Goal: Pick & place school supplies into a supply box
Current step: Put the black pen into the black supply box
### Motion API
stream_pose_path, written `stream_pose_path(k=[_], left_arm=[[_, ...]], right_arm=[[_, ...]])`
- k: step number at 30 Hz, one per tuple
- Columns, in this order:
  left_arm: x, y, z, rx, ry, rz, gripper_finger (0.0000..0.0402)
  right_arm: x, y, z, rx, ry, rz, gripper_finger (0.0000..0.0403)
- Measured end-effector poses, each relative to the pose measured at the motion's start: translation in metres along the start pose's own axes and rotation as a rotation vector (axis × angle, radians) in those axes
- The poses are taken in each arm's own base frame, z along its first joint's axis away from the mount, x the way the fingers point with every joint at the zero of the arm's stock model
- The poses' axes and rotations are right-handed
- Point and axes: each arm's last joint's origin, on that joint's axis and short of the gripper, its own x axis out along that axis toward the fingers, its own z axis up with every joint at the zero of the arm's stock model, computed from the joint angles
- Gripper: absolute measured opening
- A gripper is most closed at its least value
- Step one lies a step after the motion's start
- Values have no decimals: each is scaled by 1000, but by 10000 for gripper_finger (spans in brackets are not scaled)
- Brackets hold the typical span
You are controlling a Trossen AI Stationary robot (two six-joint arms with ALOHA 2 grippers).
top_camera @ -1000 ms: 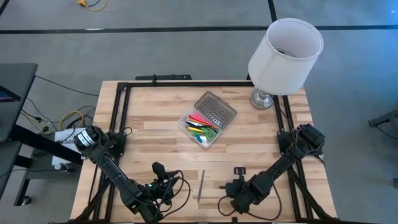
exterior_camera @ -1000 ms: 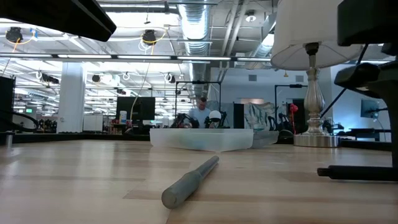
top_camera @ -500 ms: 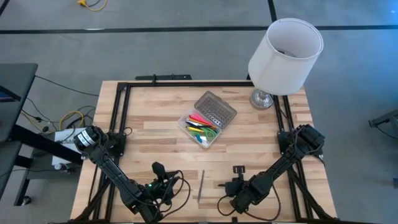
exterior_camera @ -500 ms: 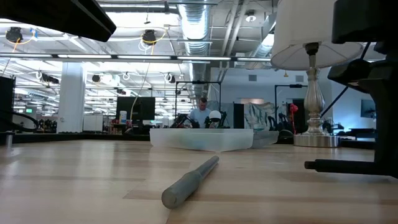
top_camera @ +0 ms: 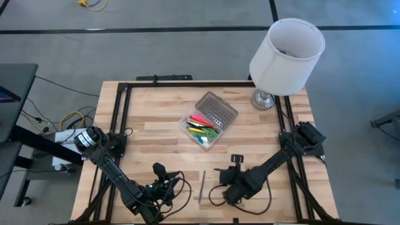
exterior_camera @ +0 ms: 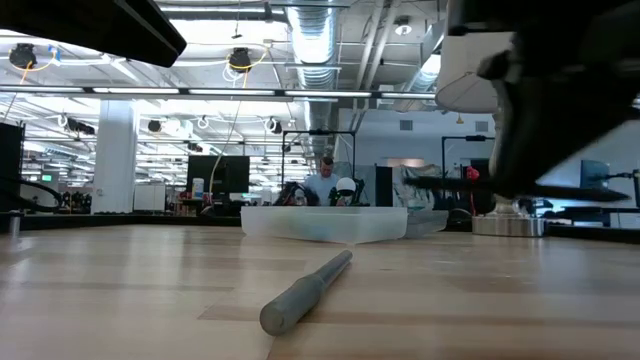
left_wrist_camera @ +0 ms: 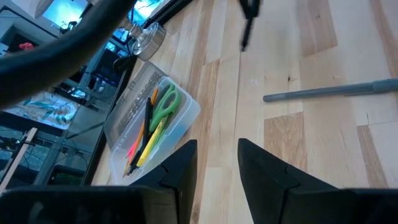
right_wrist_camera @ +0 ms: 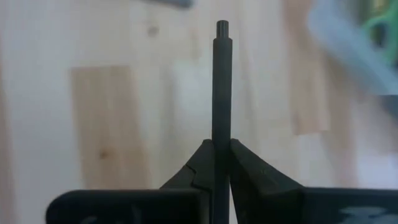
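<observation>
The robot's right gripper should release the black pen on top of the coloured pens [top_camera: 205, 128] in the open supply box.
My right gripper [top_camera: 228, 178] hovers near the table's near edge, shut on a thin black pen [right_wrist_camera: 221, 81], one end [top_camera: 218, 177] of which points toward the table's left. A grey pen [top_camera: 203, 185] lies flat on the wood just left of it. The supply box [top_camera: 204, 127] sits mid-table with its dotted grey lid [top_camera: 217, 109] swung open. It holds coloured pens and green-handled scissors [left_wrist_camera: 163, 102]. My left gripper [left_wrist_camera: 217, 168] waits open at the near left. My right gripper pinches the black pen's middle part [right_wrist_camera: 221, 144] between its two fingers [right_wrist_camera: 202, 165]. The pen lies across the fingers and sticks out on both sides of them. It is lifted clear of the table and about level [exterior_camera: 440, 183].
A white-shaded lamp [top_camera: 287, 47] stands on its metal base [top_camera: 264, 99] at the far right corner. Black frame rails [top_camera: 119, 119] run along the table's left, right and far edges. Bare wood lies between the grey pen and the box.
My right gripper has risen from close to the tabletop and moved toward the table's far edge and a little toward the left, carrying the black pen up with it, still about level. The grey pen and the box have stayed put.
</observation>
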Motion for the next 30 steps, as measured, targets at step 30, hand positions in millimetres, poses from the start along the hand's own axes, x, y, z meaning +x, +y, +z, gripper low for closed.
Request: stream_pose_path(k=[30], left_arm=[[1, -2, -3, -2, 37, -51, 111]], right_arm=[[62, -200, 111, 467, -66, 17, 21]])
